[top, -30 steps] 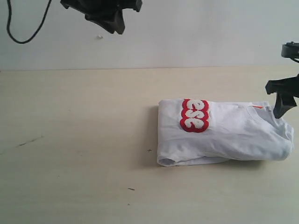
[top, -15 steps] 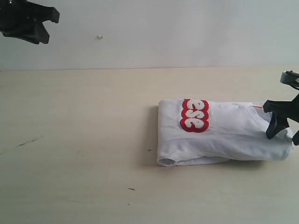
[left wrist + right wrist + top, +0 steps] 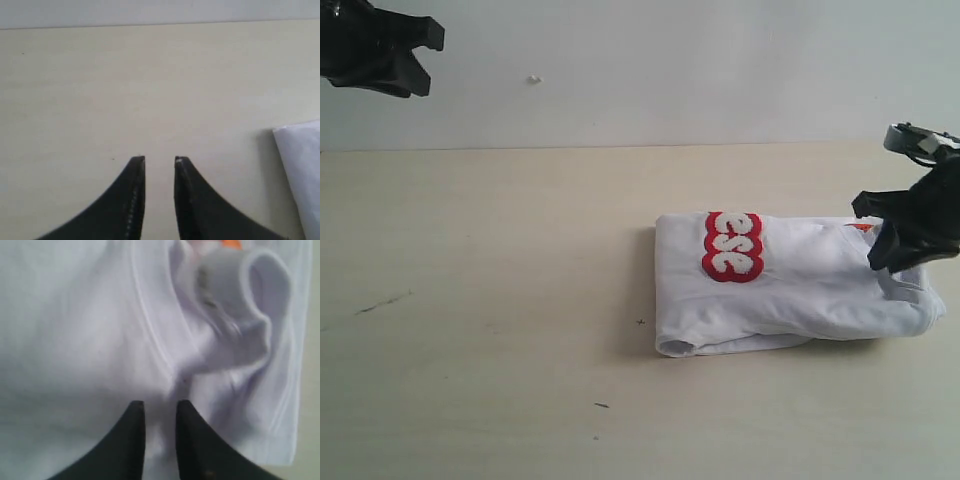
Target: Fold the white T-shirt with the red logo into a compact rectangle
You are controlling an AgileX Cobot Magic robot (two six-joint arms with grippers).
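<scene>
The rolled collar is bunched up beyond my open, empty right gripper, so I need to grab the fold (image 3: 222, 267) beside the orange tag and pull it toward the back.
The white T-shirt (image 3: 790, 285) lies folded into a thick rectangle right of the table's middle. Part of the red logo (image 3: 732, 246) faces up near its left end. My right gripper (image 3: 890, 265) hovers over the shirt's right end beside the orange tag (image 3: 863, 227). In the right wrist view the gripper (image 3: 160, 404) has its jaws partly open and empty above the shirt's cloth (image 3: 90, 330), just below the rolled collar (image 3: 260, 300). My left gripper (image 3: 425, 60) hangs high at the far left. In its wrist view the gripper (image 3: 160, 160) is slightly open and empty, with one shirt corner (image 3: 300, 170) showing.
The pale wooden table (image 3: 500, 280) stretches bare to the left of the shirt, with a few small dark marks (image 3: 382, 303). A white wall (image 3: 670, 70) closes off the back.
My left arm swung from top centre to the top left corner. My right gripper came down over the shirt's right end and has narrowed its jaws without gripping the cloth, and the shirt shifted slightly left.
</scene>
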